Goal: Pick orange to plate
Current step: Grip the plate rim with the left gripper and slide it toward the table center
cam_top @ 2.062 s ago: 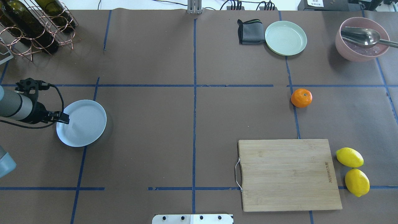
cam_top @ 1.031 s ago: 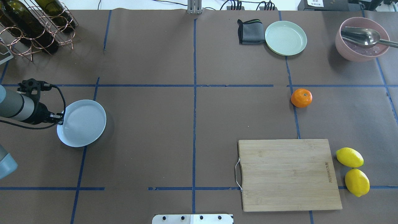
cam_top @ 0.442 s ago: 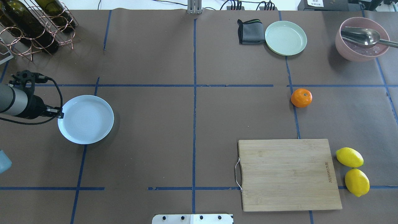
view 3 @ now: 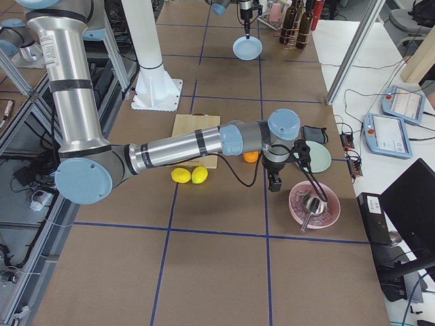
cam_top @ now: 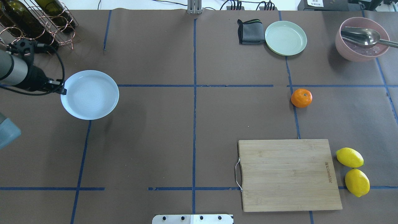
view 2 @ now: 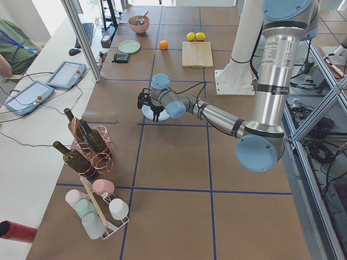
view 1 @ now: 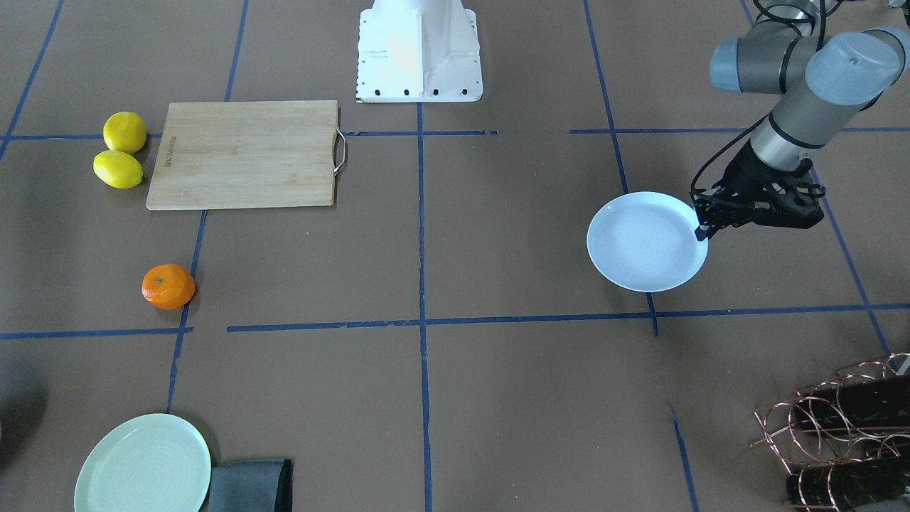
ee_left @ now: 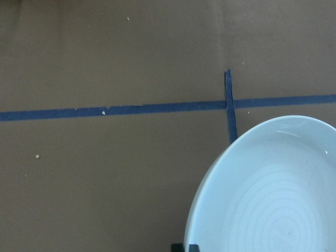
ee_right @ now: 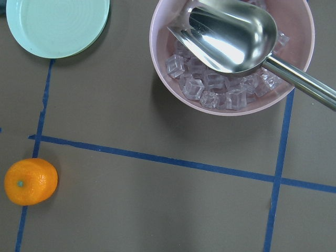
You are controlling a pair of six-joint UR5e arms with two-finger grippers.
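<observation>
The robot's left gripper will release the pale bluish plate, now held several centimeters above the table, on the middle blue tape line (view 1: 420, 243) near the handle of the cutting board.
The orange (cam_top: 301, 98) lies on the brown table right of centre; it also shows in the front view (view 1: 168, 286) and at the lower left of the right wrist view (ee_right: 30, 181). My left gripper (cam_top: 62, 91) is shut on the near-left rim of the pale bluish plate (cam_top: 90, 95), holding it level well above the table (view 1: 643, 242). The left wrist view shows the plate (ee_left: 273, 199) filling its lower right. My right gripper (view 3: 275, 180) hangs near the orange and the pink bowl; I cannot tell whether it is open or shut.
A wooden cutting board (cam_top: 289, 174) sits at the near right with two lemons (cam_top: 353, 168) beside it. At the far right are a green plate (cam_top: 285, 38), a grey cloth (cam_top: 250, 32) and a pink bowl (cam_top: 362, 39) of ice with a scoop. A wine rack (cam_top: 34, 25) stands behind the left gripper.
My left gripper closed on the plate's rim, lifted it and carried it toward the far side of the table and slightly right. The orange has not moved.
</observation>
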